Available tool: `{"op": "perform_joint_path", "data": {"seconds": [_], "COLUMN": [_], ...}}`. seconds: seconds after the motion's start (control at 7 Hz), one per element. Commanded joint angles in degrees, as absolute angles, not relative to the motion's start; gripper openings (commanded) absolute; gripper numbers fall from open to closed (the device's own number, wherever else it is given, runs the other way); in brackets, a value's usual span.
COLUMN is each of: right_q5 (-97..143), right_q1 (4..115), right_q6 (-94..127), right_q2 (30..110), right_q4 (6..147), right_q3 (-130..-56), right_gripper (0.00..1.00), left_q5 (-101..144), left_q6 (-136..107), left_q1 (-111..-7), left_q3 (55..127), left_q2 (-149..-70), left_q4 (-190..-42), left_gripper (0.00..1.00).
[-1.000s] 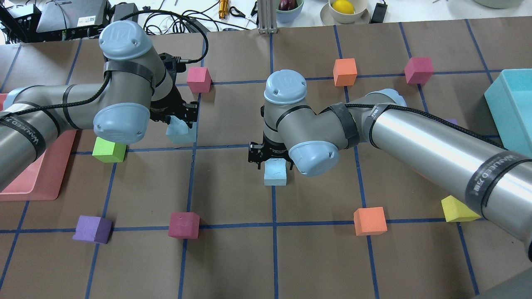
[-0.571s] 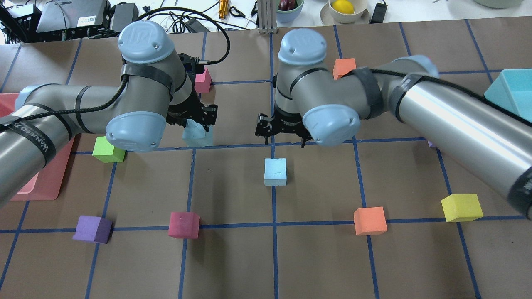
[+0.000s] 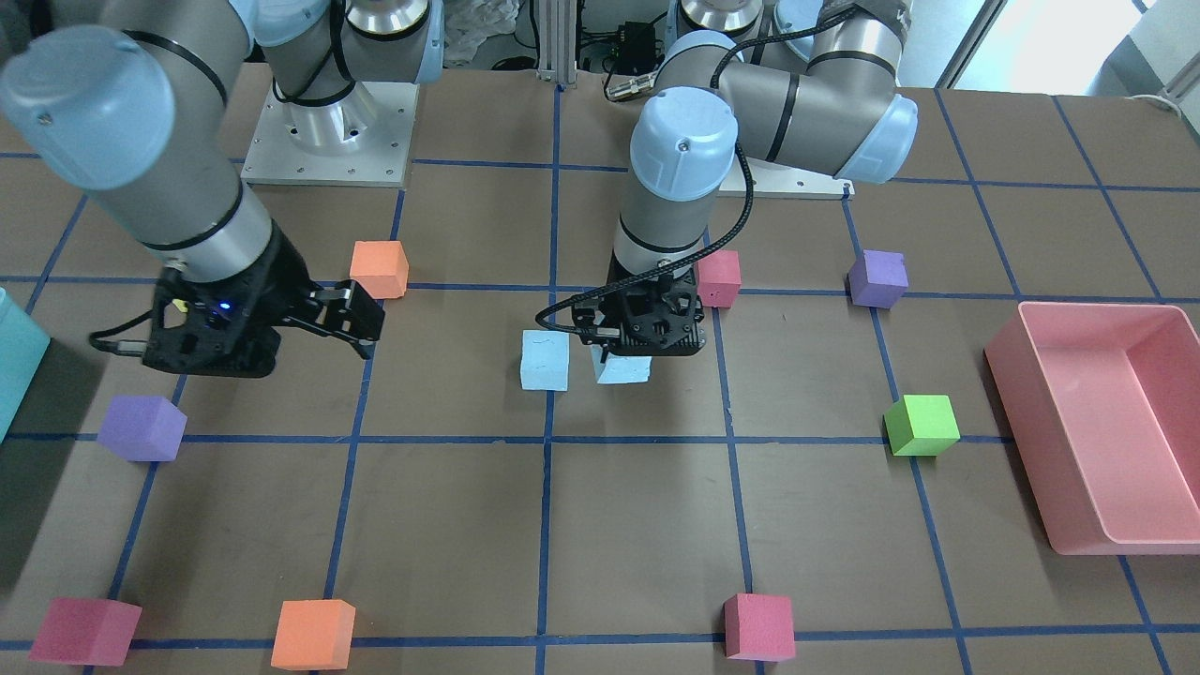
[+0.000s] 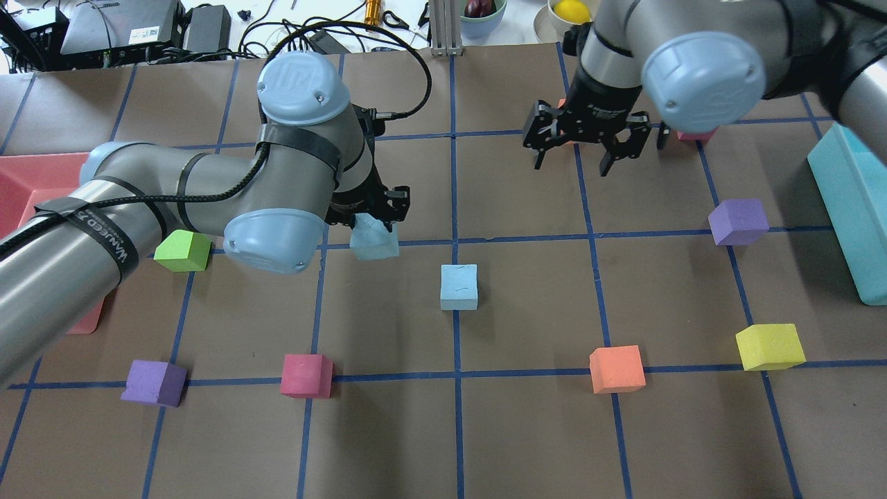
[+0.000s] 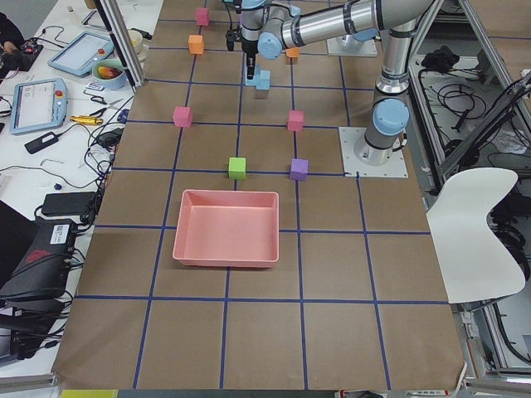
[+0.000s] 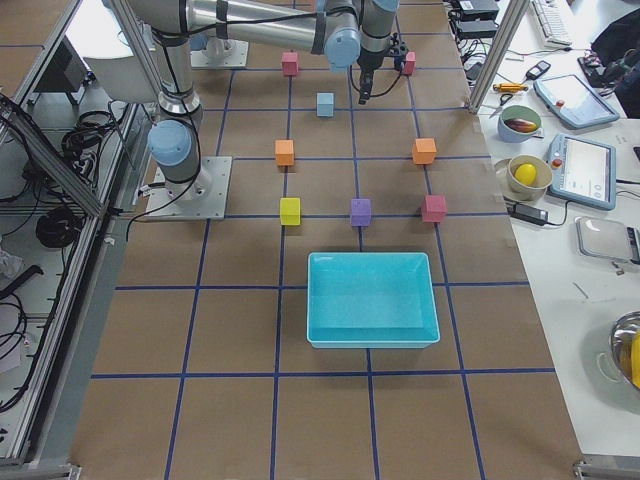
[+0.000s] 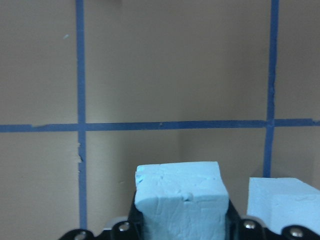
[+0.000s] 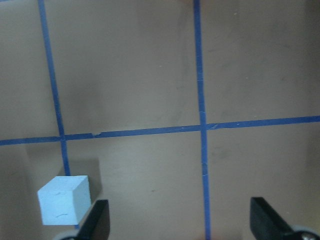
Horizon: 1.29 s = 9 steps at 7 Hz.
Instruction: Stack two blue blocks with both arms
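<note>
Next, I let go of the pale blue block in my left gripper on top of the second blue block (image 3: 546, 348) (image 7: 284, 202) resting on the table.
My left gripper (image 4: 373, 227) is shut on one pale blue block (image 4: 374, 244), which looks slightly tilted, and holds it low over the table. The second blue block (image 4: 459, 286) rests on a grid line between crossings, just right of and nearer than the held one. In the front view the held block (image 3: 623, 368) sits beside the resting block (image 3: 545, 359) with a small gap. The left wrist view shows the held block (image 7: 181, 197) between the jaws and the other block (image 7: 282, 202) to its right. My right gripper (image 4: 572, 166) is open and empty, raised, far back and to the right of both blocks.
A pink tray (image 4: 21, 187) lies at the left edge and a teal bin (image 4: 849, 208) at the right. Loose cubes: green (image 4: 182, 250), purple (image 4: 154, 382), magenta (image 4: 306, 375), orange (image 4: 617, 369), yellow (image 4: 769, 346), purple (image 4: 739, 221).
My right gripper let go of the blue block on the grid line, rose and swung back and to the right. My left arm carried its blue block rightward, closer to the resting one.
</note>
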<state>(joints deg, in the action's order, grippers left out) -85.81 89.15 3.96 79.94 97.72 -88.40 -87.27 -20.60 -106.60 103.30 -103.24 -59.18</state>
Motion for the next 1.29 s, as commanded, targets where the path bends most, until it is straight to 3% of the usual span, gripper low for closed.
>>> {"op": "perform_joint_path", "data": {"seconds": [0.0,0.14,1.14], "right_q5": [-94.6,-93.4,-91.1], "right_q1": [87.3,87.4,90.3], "right_q6": [3.1,2.4,2.5], "right_q2": [82.7,83.1,88.6], "right_q4": [98.2,98.3,90.3], "right_q3": [-88.9,-88.2,-88.7], "right_gripper": [1.0,1.0,1.0], "left_q5": [-85.3,-85.5,-90.0], "left_q6": [-29.2,-29.4,-27.3], "left_q1": [-113.5,-114.5,-115.5], "left_q3": [101.0,101.2,99.0], "left_q2": [-106.1,-107.3,-109.3], "left_q4": [-59.0,-59.1,-59.9], "left_gripper": [0.2,0.16,0.17]}}
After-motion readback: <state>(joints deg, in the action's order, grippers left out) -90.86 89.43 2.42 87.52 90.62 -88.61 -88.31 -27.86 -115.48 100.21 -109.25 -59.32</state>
